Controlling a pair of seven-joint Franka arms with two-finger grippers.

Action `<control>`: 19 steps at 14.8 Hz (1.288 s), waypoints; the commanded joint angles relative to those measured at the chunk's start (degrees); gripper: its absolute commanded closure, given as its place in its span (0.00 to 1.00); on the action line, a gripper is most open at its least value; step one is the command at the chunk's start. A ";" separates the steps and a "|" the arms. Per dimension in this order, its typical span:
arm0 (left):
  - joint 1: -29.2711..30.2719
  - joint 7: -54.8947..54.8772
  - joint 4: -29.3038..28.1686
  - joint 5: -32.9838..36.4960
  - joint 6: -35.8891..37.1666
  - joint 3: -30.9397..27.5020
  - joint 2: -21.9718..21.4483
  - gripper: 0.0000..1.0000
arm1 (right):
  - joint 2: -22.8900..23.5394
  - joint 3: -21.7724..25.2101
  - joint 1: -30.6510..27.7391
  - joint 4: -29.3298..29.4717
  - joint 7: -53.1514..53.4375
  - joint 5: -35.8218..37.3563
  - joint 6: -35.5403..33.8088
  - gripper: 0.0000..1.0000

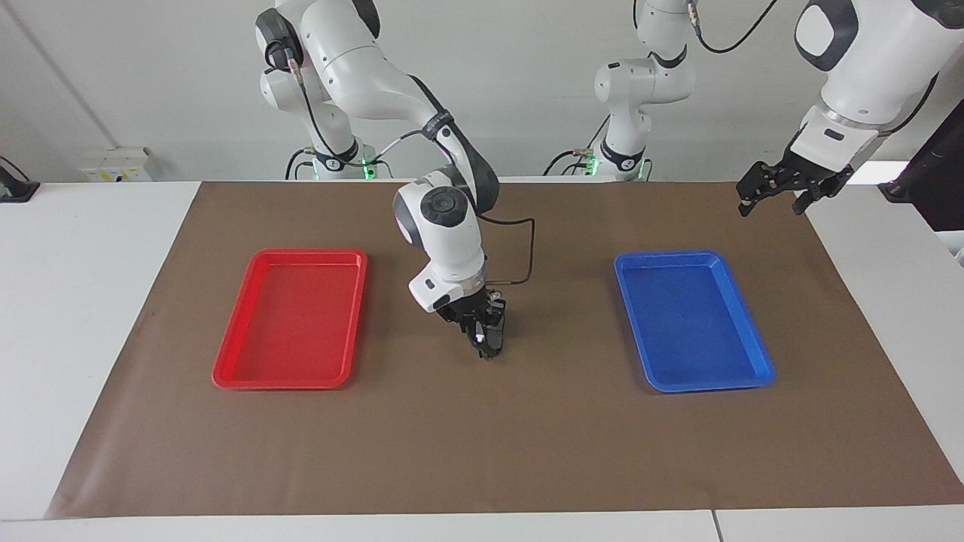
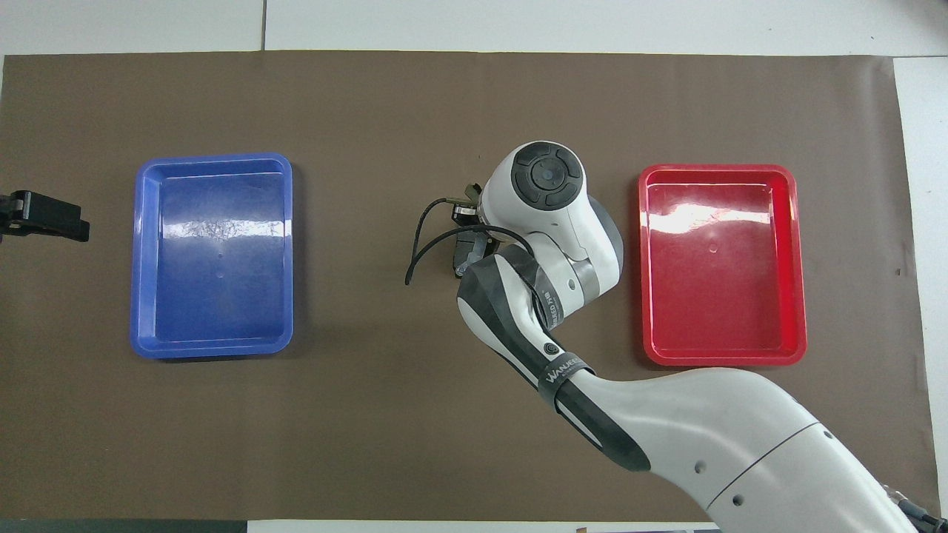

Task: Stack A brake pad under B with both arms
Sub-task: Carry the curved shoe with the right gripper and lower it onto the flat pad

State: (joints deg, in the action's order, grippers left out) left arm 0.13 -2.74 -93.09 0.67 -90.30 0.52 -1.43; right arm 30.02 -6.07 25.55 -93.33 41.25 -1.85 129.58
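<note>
I should use my right gripper to set the brake piece down and let go of it on the flat pad, midway (image 2: 472, 245) between the blue tray and the red tray.
My right gripper (image 1: 482, 335) is down at the middle of the brown mat, between the two trays. A dark brake piece (image 1: 493, 345) is held in its fingers, just above the mat; in the overhead view only a dark bit of it (image 2: 465, 257) shows beside the right wrist. I cannot tell whether it is the short pad A or the long crescent B, or both stacked; the gripper and arm hide the rest. My left gripper (image 1: 772, 202) is open and empty, raised over the mat's corner at the left arm's end; it shows at the edge of the overhead view (image 2: 52, 218).
A red tray (image 1: 294, 320) lies toward the right arm's end and a blue tray (image 1: 689, 320) toward the left arm's end; nothing shows in either. The brown mat (image 1: 482, 452) covers the white table. A black cable (image 1: 527, 248) loops off the right wrist.
</note>
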 commanded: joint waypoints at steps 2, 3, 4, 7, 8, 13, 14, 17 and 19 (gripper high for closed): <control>0.31 -0.07 -0.86 0.82 -0.93 -0.43 -0.60 0.00 | 1.97 -0.09 1.69 1.49 1.65 1.23 0.85 1.00; 0.22 -0.07 -0.86 0.82 -0.93 -0.43 -0.68 0.00 | 1.97 -0.09 1.61 1.40 1.56 2.10 0.41 1.00; 0.22 -0.07 -0.86 0.82 -0.93 -0.34 -0.60 0.00 | 1.97 -0.09 1.52 1.31 1.38 2.37 0.41 1.00; 0.31 -0.07 -0.86 0.82 -0.93 -0.43 -0.68 0.00 | 1.89 -0.09 1.08 1.84 0.68 4.74 -0.82 1.00; 0.31 -0.07 -0.86 0.82 -0.93 -0.43 -0.68 0.00 | 1.97 -0.09 1.16 2.36 0.76 4.75 -0.91 1.00; 0.31 -0.07 -0.86 0.82 -0.93 -0.34 -0.68 0.00 | 1.97 -0.09 1.69 1.31 1.12 4.75 -0.12 1.00; 0.31 -0.07 -0.86 0.82 -0.93 -0.34 -0.68 0.00 | 1.97 -0.09 1.43 1.14 1.12 4.75 0.05 1.00; 0.31 -0.07 -0.86 0.82 -0.93 -0.34 -0.68 0.00 | 1.97 -0.09 1.61 -0.09 1.12 4.75 0.58 1.00; 0.31 -0.07 -0.86 0.82 -0.93 -0.43 -0.68 0.00 | 1.97 -0.09 1.61 -0.36 1.12 4.75 1.20 1.00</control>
State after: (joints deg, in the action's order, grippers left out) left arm 0.42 -2.74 -93.09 0.67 -90.30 0.20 -1.43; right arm 32.20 -5.69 27.51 -93.24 41.60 1.74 129.85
